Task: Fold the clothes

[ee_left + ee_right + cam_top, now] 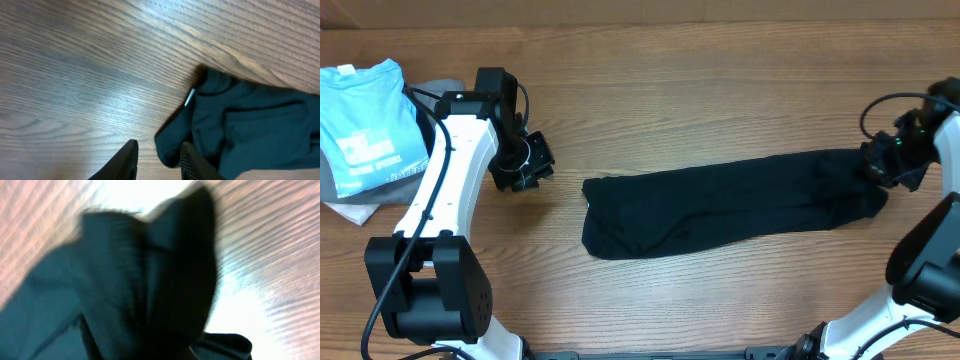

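Next, I let go of the fabric end with my right gripper on top of the middle part of the black garment (pixel 732 188).
The clothes (pixel 730 200) are a black garment lying as a long flat strip across the middle of the wooden table (pixel 700 80). My right gripper (pixel 882 165) is at its right end, shut on the fabric. In the right wrist view the black cloth (pixel 140 290) covers the middle and lower left and hides the fingers, with wood showing around it. My left gripper (pixel 527 162) hovers left of the garment's left end, apart from it. It is open, with the garment's front left corner showing between its fingers (pixel 131 155). The garment's corner (pixel 235 125), with a small white tag (pixel 190 97), lies just beside the right finger.
A folded light blue t-shirt (pixel 365 120) with white print lies at the far left on a grey garment (pixel 442 88). The left arm's base (pixel 546 353) stands at the front left. The right arm (pixel 930 255) runs along the right edge.
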Controlling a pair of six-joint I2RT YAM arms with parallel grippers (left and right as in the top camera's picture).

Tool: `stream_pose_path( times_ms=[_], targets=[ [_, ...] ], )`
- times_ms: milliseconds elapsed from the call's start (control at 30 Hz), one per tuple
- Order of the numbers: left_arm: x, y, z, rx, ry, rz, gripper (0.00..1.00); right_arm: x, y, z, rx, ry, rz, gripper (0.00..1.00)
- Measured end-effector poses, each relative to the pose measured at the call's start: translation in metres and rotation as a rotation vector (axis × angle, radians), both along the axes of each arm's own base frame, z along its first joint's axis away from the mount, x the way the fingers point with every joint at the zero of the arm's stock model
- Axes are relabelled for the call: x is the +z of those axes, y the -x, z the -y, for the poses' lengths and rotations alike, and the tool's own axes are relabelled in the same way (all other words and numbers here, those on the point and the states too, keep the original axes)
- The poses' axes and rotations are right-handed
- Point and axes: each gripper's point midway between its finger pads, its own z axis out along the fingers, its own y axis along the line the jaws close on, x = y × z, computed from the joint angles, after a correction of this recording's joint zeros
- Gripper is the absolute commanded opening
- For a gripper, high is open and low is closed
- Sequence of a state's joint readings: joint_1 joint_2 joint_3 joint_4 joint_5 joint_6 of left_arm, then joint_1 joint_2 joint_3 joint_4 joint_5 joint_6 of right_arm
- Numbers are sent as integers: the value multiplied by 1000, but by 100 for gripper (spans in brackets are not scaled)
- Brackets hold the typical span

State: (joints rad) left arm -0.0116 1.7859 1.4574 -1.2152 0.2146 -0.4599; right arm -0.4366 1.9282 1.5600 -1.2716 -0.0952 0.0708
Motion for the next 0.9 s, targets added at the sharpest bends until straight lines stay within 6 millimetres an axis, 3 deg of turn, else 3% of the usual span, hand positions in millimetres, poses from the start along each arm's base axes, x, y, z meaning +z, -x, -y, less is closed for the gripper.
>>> stream_pose_path(
  times_ms=[567,900],
  targets=[
    [1,8,5,0,28,-34,32,1,4,-159,410,23,-129,4],
    [1,8,5,0,28,-34,32,2,15,-205,503,38,-151,4]
  ],
)
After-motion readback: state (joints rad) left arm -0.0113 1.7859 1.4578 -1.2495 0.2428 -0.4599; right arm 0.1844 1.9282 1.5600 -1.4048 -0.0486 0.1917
